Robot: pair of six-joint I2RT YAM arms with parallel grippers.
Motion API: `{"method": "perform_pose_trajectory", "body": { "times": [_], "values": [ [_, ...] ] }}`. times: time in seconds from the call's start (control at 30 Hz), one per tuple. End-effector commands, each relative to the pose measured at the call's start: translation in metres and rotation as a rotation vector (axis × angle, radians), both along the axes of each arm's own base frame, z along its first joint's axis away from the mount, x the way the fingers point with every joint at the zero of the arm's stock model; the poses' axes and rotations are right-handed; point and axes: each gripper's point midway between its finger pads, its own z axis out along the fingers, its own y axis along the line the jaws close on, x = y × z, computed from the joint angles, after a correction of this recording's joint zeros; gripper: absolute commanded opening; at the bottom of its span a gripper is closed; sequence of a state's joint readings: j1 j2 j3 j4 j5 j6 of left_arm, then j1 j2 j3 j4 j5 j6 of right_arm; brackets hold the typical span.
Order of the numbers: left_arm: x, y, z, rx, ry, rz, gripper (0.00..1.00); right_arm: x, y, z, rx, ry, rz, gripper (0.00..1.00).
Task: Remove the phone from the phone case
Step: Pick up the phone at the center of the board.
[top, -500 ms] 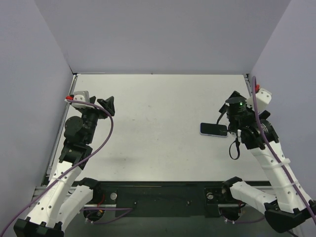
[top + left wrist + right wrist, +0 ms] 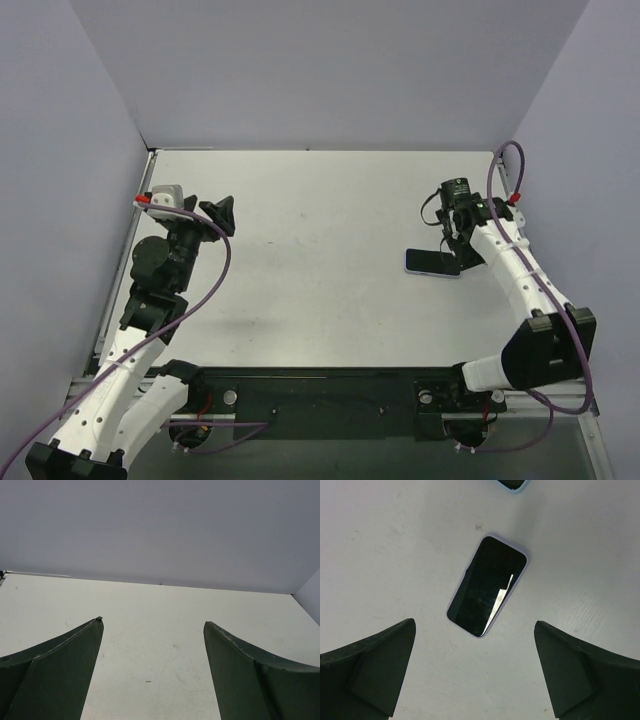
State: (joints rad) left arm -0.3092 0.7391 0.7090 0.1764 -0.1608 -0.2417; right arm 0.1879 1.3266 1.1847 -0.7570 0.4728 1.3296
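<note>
I should close my right gripper across the lilac case's long sides (image 2: 421, 274) (image 2: 499, 611), toward the end of the phone that is farther from the dark object with the pale blue rim.
The phone in its lilac case (image 2: 430, 262) lies flat and screen up on the white table at the right. In the right wrist view the phone (image 2: 487, 586) lies slantwise, just ahead of my open fingers. My right gripper (image 2: 455, 250) hovers over the phone's right end, open and empty, and its jaws (image 2: 474, 621) stand wide apart above the table. My left gripper (image 2: 220, 213) is at the far left, far from the phone. Its jaws (image 2: 152, 621) are open and empty over bare table.
A dark object with a pale blue rim (image 2: 512, 484) is cut off by the top edge of the right wrist view. Grey walls enclose the table (image 2: 320, 250) on three sides. The black base rail (image 2: 320, 400) runs along the near edge.
My right arm has swung round: its wrist moved left and toward the back, and the gripper now points down over the phone's right end. The phone and left arm have not moved.
</note>
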Motion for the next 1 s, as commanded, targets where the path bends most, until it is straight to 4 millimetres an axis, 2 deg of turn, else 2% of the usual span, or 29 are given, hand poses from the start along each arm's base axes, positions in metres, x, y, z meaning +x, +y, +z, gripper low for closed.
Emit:
{"method": "perform_pose_trajectory", "body": {
  "times": [0.0,0.03,0.07,0.1,0.13,0.17,0.2,0.23,0.43,0.77,0.97],
  "values": [
    [-0.007,0.002,0.037,-0.029,-0.099,0.004,0.92,0.01,0.012,-0.016,0.118,0.061,-0.143,1.0],
    [-0.008,0.002,0.037,-0.029,-0.1,0.002,0.92,0.009,0.014,-0.03,0.136,0.121,-0.155,1.0],
    [-0.008,0.001,0.038,-0.028,-0.102,0.001,0.92,0.015,0.017,-0.032,0.155,0.133,-0.157,0.99],
    [-0.008,0.001,0.037,-0.03,-0.1,0.0,0.92,0.016,0.022,-0.048,0.177,0.198,-0.156,0.99],
    [-0.008,0.0,0.038,-0.029,-0.102,-0.001,0.92,0.021,0.023,-0.047,0.187,0.206,-0.158,0.98],
    [-0.008,0.0,0.037,-0.03,-0.1,-0.001,0.92,0.017,0.024,-0.061,0.199,0.278,-0.172,0.98],
    [-0.008,0.0,0.037,-0.031,-0.098,-0.001,0.92,0.021,0.024,-0.062,0.21,0.289,-0.179,0.98],
    [-0.008,0.0,0.037,-0.033,-0.1,-0.003,0.92,0.02,0.025,-0.072,0.22,0.336,-0.192,0.98],
    [-0.009,0.0,0.038,-0.032,-0.103,-0.001,0.92,0.022,0.032,-0.103,0.275,0.424,-0.259,0.96],
    [-0.01,-0.003,0.039,-0.03,-0.103,-0.008,0.92,0.029,0.029,-0.141,0.291,0.479,-0.294,0.97],
    [-0.009,-0.005,0.037,-0.03,-0.095,-0.018,0.92,0.028,0.024,-0.151,0.303,0.476,-0.319,0.97]
  ]
}}
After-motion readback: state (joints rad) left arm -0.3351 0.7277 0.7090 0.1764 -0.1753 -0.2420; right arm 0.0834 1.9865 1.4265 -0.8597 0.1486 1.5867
